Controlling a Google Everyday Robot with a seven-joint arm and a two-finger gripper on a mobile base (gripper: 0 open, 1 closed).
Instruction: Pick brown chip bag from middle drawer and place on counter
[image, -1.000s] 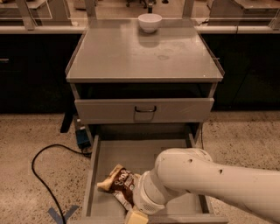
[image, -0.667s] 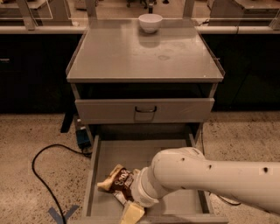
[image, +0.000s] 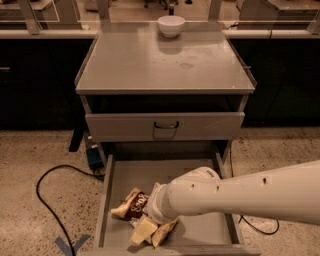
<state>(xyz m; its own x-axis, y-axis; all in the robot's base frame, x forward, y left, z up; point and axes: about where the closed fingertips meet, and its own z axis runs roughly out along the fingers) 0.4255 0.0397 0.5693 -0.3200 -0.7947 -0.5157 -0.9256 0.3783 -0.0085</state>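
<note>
My gripper should grip the brown chip bag (image: 163, 232) near its middle, leaving both of the bag's ends sticking out.
The brown chip bag (image: 132, 204) lies crumpled in the front left of the open middle drawer (image: 106, 199). My gripper (image: 153, 231) reaches down into the drawer from the right, over the middle of the bag. Its two cream fingers (image: 142, 230) stand wide apart and hold nothing. The white wrist hides the bag's middle. The grey counter (image: 150, 62) is above, at the top of the cabinet.
A white bowl (image: 171, 25) stands at the back of the counter. The upper drawer face with a dark loop handle (image: 165, 125) is closed above the open drawer. A black cable (image: 45, 200) and a blue tape cross (image: 71, 245) lie on the floor to the left.
My arm has moved left and further into the drawer, bringing the gripper closer to the bag. The bag has not moved.
</note>
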